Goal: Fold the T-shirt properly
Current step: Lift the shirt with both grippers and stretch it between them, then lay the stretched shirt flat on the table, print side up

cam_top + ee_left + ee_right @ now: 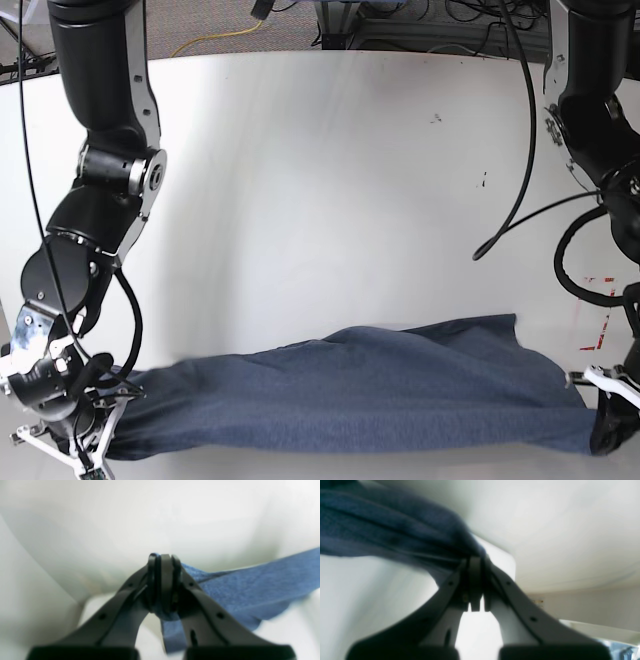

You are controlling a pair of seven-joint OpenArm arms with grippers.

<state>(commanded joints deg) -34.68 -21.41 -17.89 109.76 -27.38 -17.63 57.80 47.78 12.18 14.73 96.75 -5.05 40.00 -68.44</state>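
The T-shirt's end in my right gripper, now held high above the table, will be released on the white table's near side (169, 110), toward my base and close to the yellow cable.
The navy-blue T-shirt (370, 390) is stretched in a long band across the near edge of the table, between both grippers. No lettering shows. At the band's right end my left gripper (607, 432) is shut on the cloth. In the left wrist view the jaws of this gripper (162, 562) pinch blue fabric (250, 590) that runs off to the right. My right gripper (95, 445) is shut on the band's left end. In the right wrist view that gripper (475, 563) clamps bunched dark T-shirt cloth (382, 535) trailing up and to the left.
The white table (330, 180) spreads behind the shirt. Black cables (520, 190) hang beside the arm on the right. Red marks (598, 325) sit on the table near its right edge. Cables and equipment lie past the far edge.
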